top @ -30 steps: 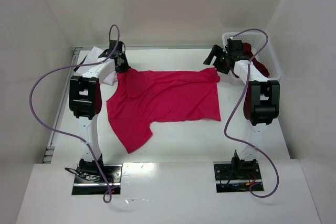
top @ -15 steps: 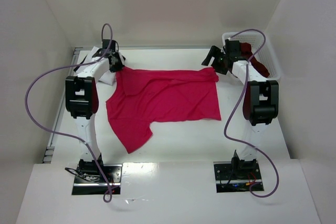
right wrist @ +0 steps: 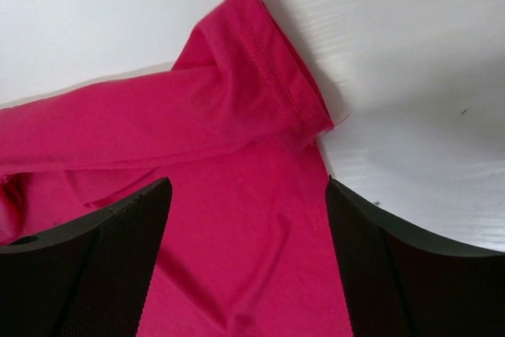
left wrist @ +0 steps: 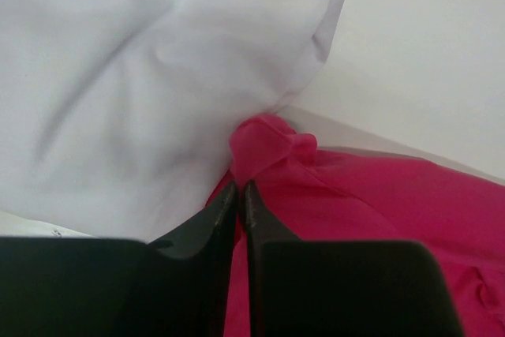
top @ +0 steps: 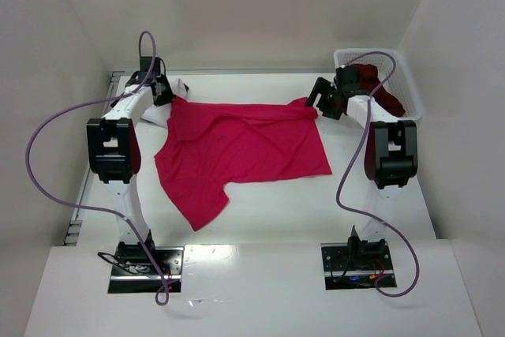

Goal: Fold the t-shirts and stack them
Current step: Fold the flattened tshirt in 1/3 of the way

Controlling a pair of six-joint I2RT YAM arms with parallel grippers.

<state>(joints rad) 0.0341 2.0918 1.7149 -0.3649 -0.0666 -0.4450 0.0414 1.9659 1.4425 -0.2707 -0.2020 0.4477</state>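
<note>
My right gripper moves to the bright red t-shirt next. It should then close on its near corner on the basket's side (top: pixel 330 173).
The bright red t-shirt (top: pixel 237 147) lies spread across the middle of the table. My left gripper (top: pixel 167 97) is shut on its far left corner, and the left wrist view shows the jaws (left wrist: pixel 239 187) pinching a bunched fold of red cloth (left wrist: pixel 272 147). The white t-shirt (left wrist: pixel 142 76) lies crumpled under and beside that corner, at the far left (top: pixel 155 115). My right gripper (top: pixel 316 105) is open, its jaws (right wrist: pixel 246 187) wide apart just above the red shirt's far right hemmed corner (right wrist: pixel 276 92). The dark maroon t-shirt (top: pixel 371 80) lies in the basket.
The white lattice basket (top: pixel 412 100) stands at the far right corner against the wall. White enclosure walls close in the left, back and right sides. Purple cables loop from both arms.
My left gripper has pulled the red shirt's far left corner to the left and back, over the white shirt. The red shirt's far edge shifted left. My right gripper moved slightly left, staying open.
</note>
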